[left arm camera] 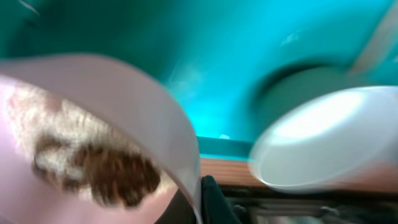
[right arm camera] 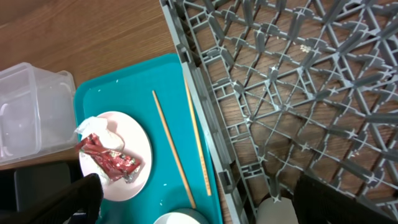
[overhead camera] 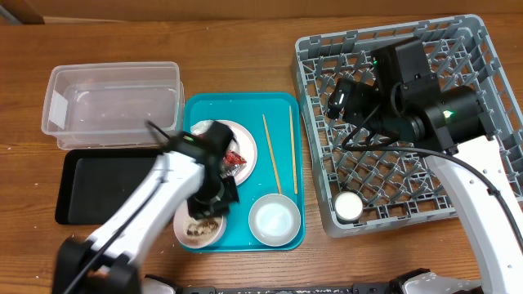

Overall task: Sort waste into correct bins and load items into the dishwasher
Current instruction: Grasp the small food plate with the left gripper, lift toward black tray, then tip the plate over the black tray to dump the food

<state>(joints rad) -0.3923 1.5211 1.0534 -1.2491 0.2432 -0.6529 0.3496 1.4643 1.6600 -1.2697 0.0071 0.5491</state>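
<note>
My left gripper is holding the pale-pink bowl. It will let go of that bowl on the teal tray (overhead camera: 214,211), close beside the empty white bowl.
My left gripper (overhead camera: 211,198) is shut on the rim of a pale-pink bowl (overhead camera: 200,230) holding rice and brown scraps (left arm camera: 93,165), at the front left of the teal tray (overhead camera: 245,114). A plate (overhead camera: 245,145) behind it carries the red-and-silver wrapper (right arm camera: 109,158) and a white napkin (right arm camera: 93,127). Two chopsticks (overhead camera: 271,151) lie on the tray's right side. An empty white bowl (overhead camera: 274,220) sits front right. My right gripper (right arm camera: 208,205) is open and empty above the grey dish rack (overhead camera: 482,90), whose front left corner holds a small white cup (overhead camera: 349,206).
The clear tub (overhead camera: 114,102) stands at the back left, with the shallow black tray (overhead camera: 90,188) just in front of it. My left arm reaches over the black tray's right end. Bare wooden table lies behind the tub and teal tray.
</note>
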